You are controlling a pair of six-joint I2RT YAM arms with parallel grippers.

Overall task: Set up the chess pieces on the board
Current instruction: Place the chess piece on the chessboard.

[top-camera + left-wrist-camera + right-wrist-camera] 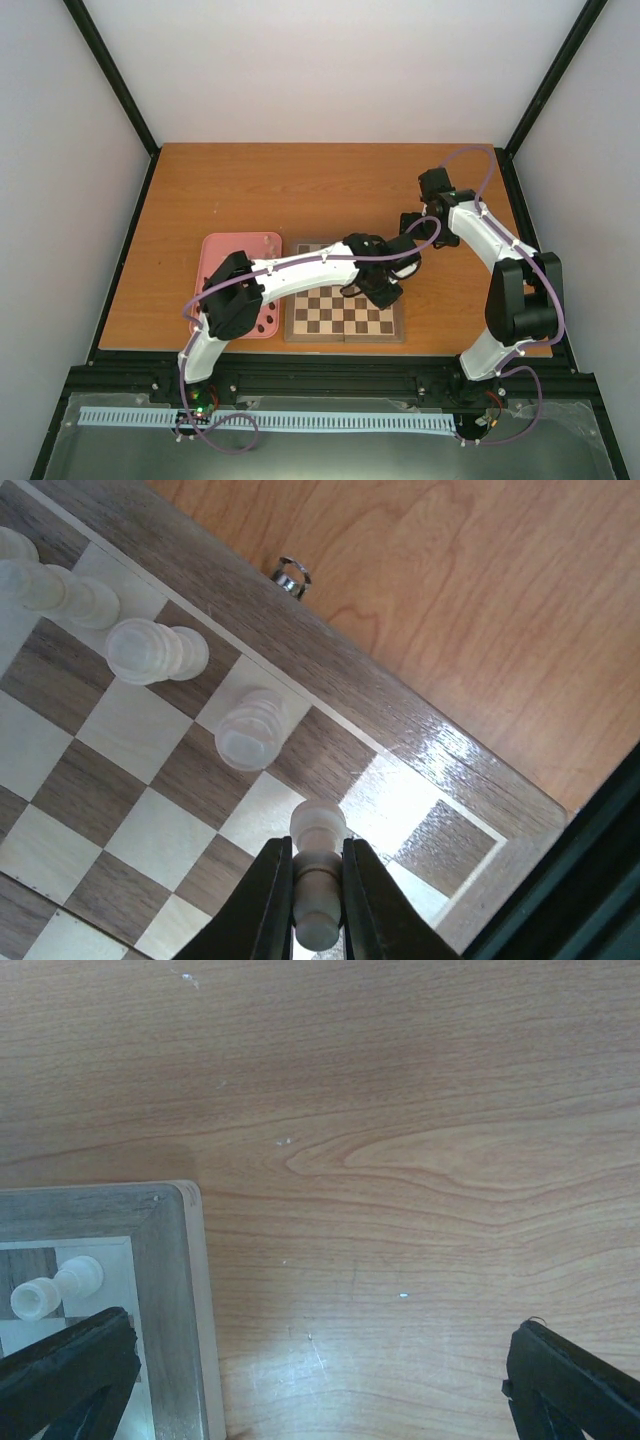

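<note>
Next, I let go of the cream-white chess piece with my left gripper on the dark edge square point(385, 304) point(313, 774) beside the nearest white piece.
The board point(330, 322) lies at the table's near middle. My left gripper point(385, 292) hangs over its right side, shut on a cream-white chess piece point(318, 875) held a little above a light square near the board's corner. Four more white pieces point(250, 730) point(155, 650) point(60, 590) stand upright along the edge row of the board point(130, 715). My right gripper point(408, 248) is open over bare table just past the board's far right corner point(160, 1260), nothing between its fingers point(70, 1370). One white piece point(55, 1288) stands upright by that corner.
A pink tray point(215, 250) sits left of the board, partly under the left arm. A small metal latch point(292, 577) sticks out of the board's edge. Wooden table point(300, 190) stretches behind the board; black frame posts stand at the corners.
</note>
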